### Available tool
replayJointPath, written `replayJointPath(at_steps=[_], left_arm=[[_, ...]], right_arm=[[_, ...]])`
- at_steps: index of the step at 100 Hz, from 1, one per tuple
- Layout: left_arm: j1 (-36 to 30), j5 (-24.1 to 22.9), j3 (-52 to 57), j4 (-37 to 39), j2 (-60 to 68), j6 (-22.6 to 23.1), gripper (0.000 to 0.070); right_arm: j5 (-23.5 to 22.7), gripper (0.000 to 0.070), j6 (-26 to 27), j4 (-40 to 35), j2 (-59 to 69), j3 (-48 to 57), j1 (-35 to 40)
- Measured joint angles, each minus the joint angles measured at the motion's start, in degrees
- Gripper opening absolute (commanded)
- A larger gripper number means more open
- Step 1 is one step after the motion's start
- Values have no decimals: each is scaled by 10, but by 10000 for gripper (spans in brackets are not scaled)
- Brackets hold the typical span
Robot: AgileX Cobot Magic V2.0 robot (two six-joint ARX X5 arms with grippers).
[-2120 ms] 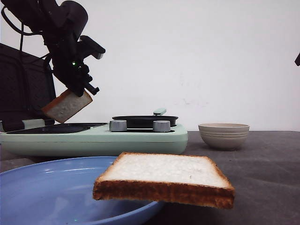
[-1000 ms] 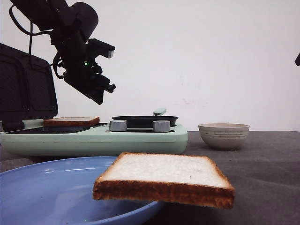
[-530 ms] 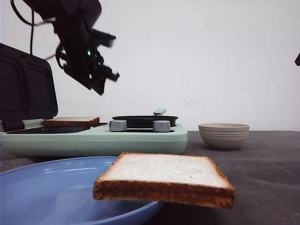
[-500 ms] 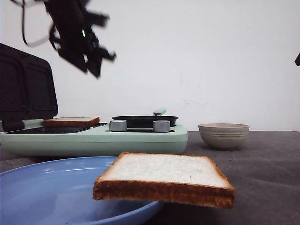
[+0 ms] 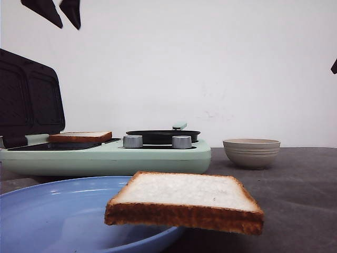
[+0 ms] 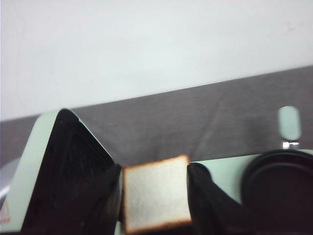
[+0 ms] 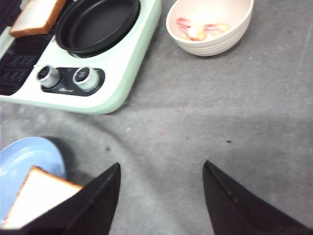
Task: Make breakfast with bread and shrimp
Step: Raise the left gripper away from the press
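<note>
The next step is for my right gripper to grab the overhanging edge (image 5: 246, 207) of the second bread slice, near its front corner away from the blue plate.
One bread slice (image 5: 80, 137) lies flat on the black griddle of the mint-green breakfast maker (image 5: 158, 158); it also shows in the left wrist view (image 6: 155, 205) and the right wrist view (image 7: 36, 17). The second slice (image 5: 184, 200) rests on the rim of the blue plate (image 5: 52, 216), partly overhanging it. My left gripper (image 5: 68, 25) is open and empty, high above the griddle, with only its fingertips showing. My right gripper (image 7: 161, 164) is open and empty over the grey table. Shrimp (image 7: 198, 30) lie in the beige bowl (image 5: 251, 152).
The maker's black lid (image 5: 29, 100) stands open at the left. A black round pan (image 5: 162, 135) and two silver knobs (image 5: 132, 141) sit on its right half. The grey table surface (image 5: 295, 190) stretches between bowl and plate.
My left gripper let the bread slice go onto the griddle, then rose up and left to the top of the view. The right arm and the second slice have not moved.
</note>
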Motion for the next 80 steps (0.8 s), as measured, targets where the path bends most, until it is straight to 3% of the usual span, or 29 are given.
replayJointPath(at_steps=[43, 58, 80], left_arm=[[2, 29, -65, -5, -81, -26, 203], [7, 80, -160, 61, -132, -28, 203], [7, 94, -309, 115, -250, -42, 203]], right_arm=[[-5, 329, 10, -2, 0, 0, 6], [-14, 329, 23, -21, 0, 0, 6], [-30, 329, 38, -50, 0, 0, 15]])
